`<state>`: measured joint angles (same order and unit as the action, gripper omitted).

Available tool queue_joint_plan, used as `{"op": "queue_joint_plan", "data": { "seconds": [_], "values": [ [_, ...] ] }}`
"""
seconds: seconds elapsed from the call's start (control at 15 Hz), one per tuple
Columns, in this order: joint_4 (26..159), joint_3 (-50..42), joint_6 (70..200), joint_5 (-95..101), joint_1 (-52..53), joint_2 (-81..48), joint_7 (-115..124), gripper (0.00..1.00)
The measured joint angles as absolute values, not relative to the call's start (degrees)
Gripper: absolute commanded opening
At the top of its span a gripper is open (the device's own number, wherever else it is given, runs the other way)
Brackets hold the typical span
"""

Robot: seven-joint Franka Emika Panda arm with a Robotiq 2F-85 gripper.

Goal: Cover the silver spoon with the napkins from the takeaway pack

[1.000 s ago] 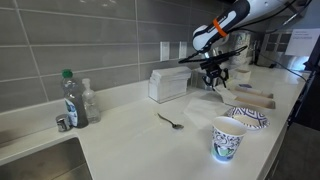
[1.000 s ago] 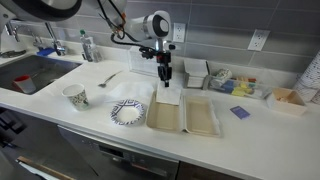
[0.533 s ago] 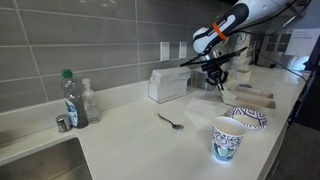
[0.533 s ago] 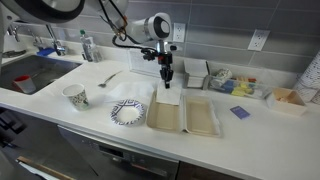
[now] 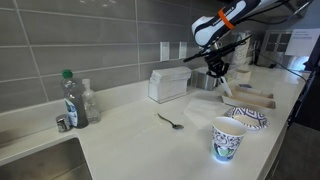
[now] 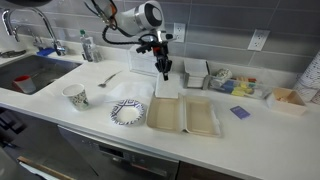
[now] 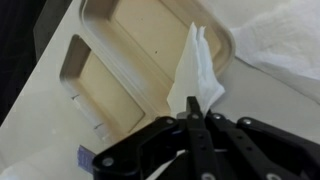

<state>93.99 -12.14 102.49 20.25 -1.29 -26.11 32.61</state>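
My gripper is to release the thin white napkin at the handle end of the silver spoon (image 5: 159,108), on the end that faces the takeaway pack.
My gripper (image 7: 196,108) is shut on the corner of a thin white napkin (image 7: 195,62), which hangs from the fingertips above the counter. In both exterior views the gripper (image 5: 218,68) (image 6: 163,66) hovers raised over the work surface, with more white napkins (image 6: 168,93) lying flat below it. A clear holder full of white napkins stands against the tiled wall. Out on the open counter lies the slim silver spoon (image 5: 170,122) (image 6: 108,78), uncovered and well away from the gripper.
An open beige clamshell tray (image 6: 184,116) (image 7: 140,45) lies under and beside the gripper. A patterned plate (image 6: 127,112), a paper cup (image 5: 228,138) (image 6: 74,97), a green-capped bottle (image 5: 69,98) and a sink (image 6: 30,75) are also on the counter.
The jaws closed on a napkin and the gripper rose, lifting the sheet off the pile. Nothing else moved.
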Motion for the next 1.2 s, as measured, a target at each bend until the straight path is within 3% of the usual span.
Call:
{"op": "queue_joint_plan", "data": {
  "seconds": [0.67,1.2],
  "values": [
    [111.6,-3.6,106.2,37.5,5.9,-9.9,27.9,0.0],
    [116.4,0.1,109.4,42.3,7.3,-7.1,27.3,0.0]
  ]
}}
